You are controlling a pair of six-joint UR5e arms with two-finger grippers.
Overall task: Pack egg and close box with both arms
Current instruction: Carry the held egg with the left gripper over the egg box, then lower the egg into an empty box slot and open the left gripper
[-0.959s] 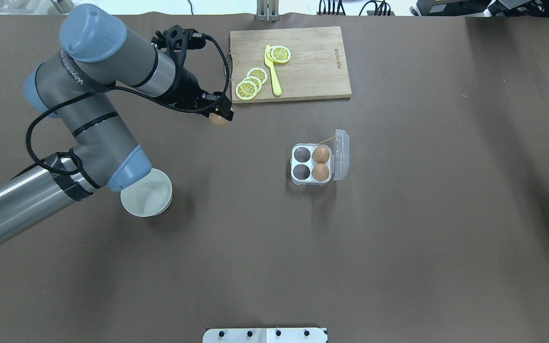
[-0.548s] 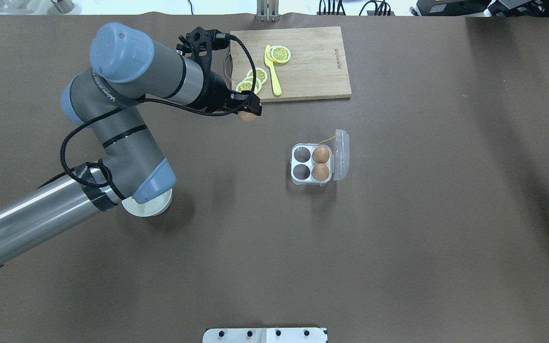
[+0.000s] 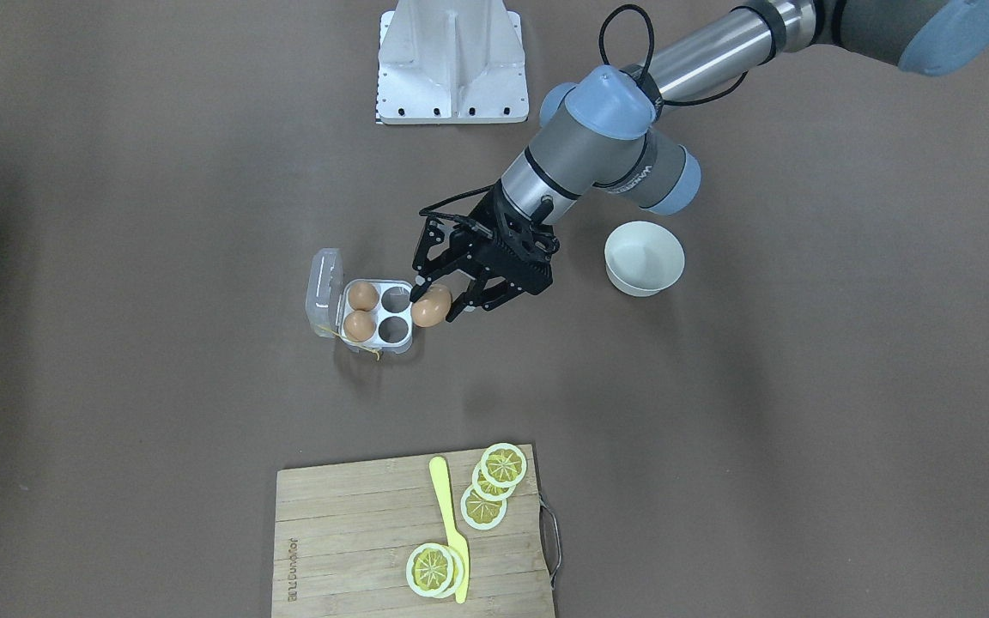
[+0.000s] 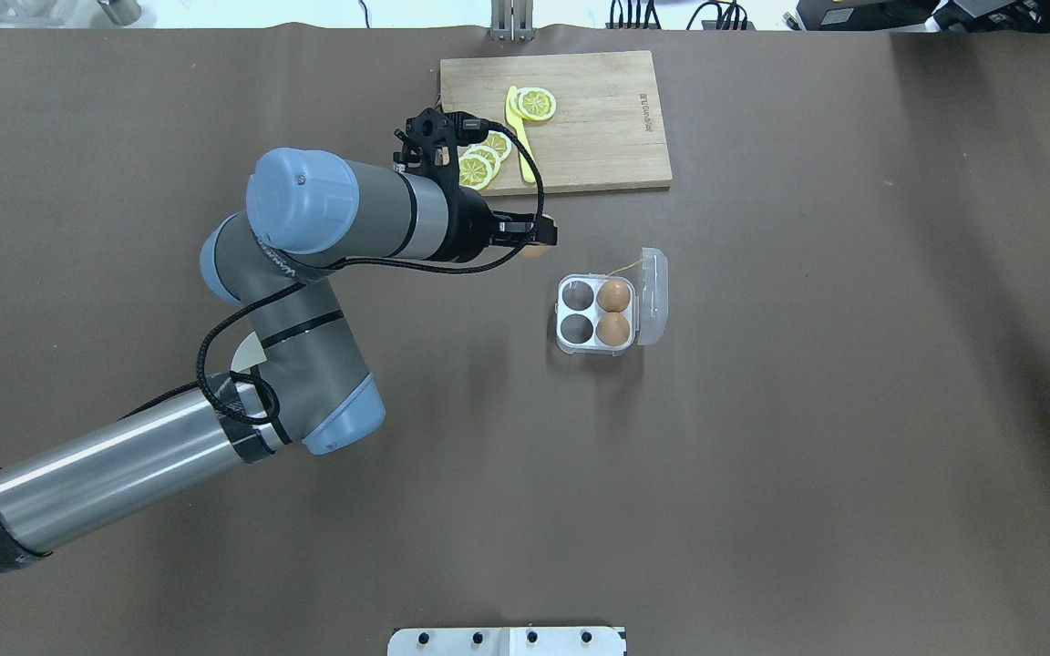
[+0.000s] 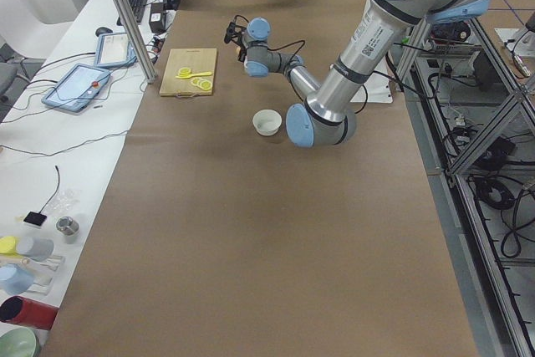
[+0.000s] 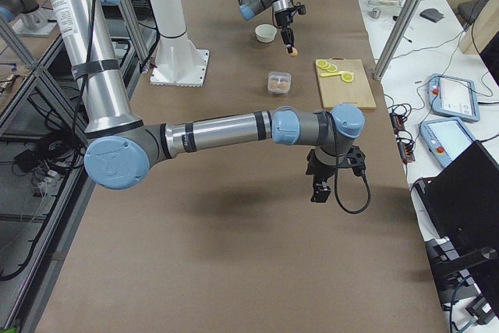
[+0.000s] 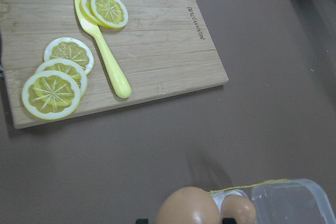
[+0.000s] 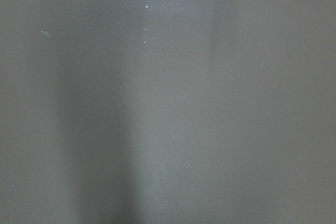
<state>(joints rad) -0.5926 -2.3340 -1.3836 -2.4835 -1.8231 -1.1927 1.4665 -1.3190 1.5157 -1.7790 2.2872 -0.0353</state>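
Observation:
Next, I let go of the light-brown egg with my left gripper in the box's empty cell farther from the cutting board (image 3: 395,299).
My left gripper (image 3: 436,305) is shut on a light-brown egg (image 3: 431,307) and holds it above the table, just beside the box's open side. In the overhead view the egg (image 4: 533,251) is up and left of the box (image 4: 594,313). The clear box (image 3: 392,347) lies open with its lid (image 4: 653,296) folded out. Two brown eggs (image 4: 614,295) fill the cells by the lid; the two other cells are empty. The left wrist view shows the held egg (image 7: 188,208) at the bottom edge. My right gripper (image 6: 321,187) shows only in the exterior right view, far from the box; I cannot tell its state.
A wooden cutting board (image 4: 598,137) with lemon slices (image 4: 473,169) and a yellow knife (image 4: 521,137) lies beyond the box. A white bowl (image 3: 644,257) stands under my left arm. A white metal stand (image 3: 450,60) is at the robot's edge.
My left arm has swung right with the egg in its gripper, from beside the cutting board's corner to close by the box. The box and its eggs have not moved.

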